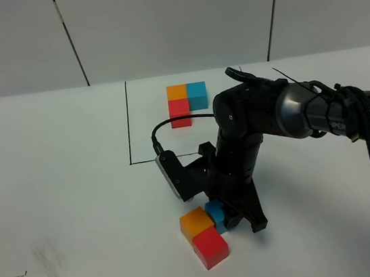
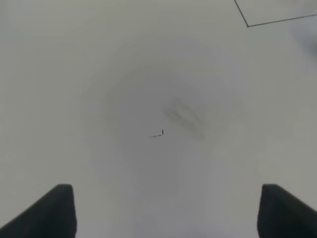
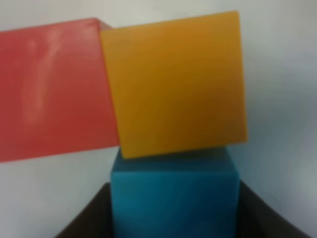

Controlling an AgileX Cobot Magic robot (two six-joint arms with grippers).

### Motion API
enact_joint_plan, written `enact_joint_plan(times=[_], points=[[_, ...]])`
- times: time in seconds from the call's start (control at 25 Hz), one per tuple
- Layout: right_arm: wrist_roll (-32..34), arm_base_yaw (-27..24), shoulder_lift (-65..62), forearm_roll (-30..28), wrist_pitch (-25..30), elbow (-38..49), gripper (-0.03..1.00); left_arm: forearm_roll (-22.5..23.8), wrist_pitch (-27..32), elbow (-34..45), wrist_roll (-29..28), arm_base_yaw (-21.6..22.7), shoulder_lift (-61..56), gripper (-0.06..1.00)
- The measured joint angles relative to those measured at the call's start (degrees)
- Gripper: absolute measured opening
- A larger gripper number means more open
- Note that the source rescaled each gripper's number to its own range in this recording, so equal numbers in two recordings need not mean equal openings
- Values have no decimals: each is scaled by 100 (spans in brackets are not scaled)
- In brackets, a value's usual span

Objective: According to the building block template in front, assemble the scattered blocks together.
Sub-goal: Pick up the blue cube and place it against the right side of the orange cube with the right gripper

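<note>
Next, my right gripper lets go of the blue block flush (image 1: pixel 204 208) (image 3: pixel 225 161) against the orange block, a little closer to the building block template.
The building block template (image 1: pixel 187 100) is an L of orange, blue and red cubes at the back, inside a black-line frame (image 1: pixel 129 125). Near the front lie the scattered blocks: the orange block (image 1: pixel 197 222) (image 3: pixel 176 84) touches the red block (image 1: pixel 210 248) (image 3: pixel 52 89) and the blue block (image 1: pixel 215 210) (image 3: pixel 173 198). My right gripper (image 1: pixel 227 219) (image 3: pixel 173 220) reaches down over them, shut on the blue block, which presses against the orange one. My left gripper (image 2: pixel 166 213) hangs open over bare table; its arm is outside the exterior view.
A grey smudge (image 1: pixel 49 259) (image 2: pixel 183 116) and a small black mark (image 1: pixel 20 274) (image 2: pixel 157 134) lie on the white table at the front left. A black cable (image 1: pixel 169 123) loops from the right wrist camera over the frame's near part.
</note>
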Motion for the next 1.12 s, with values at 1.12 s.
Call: enact_joint_plan(times=[1.12], points=[[-446,155,60,-223,-208,-13,1,0,0,0,0,0,0,99]])
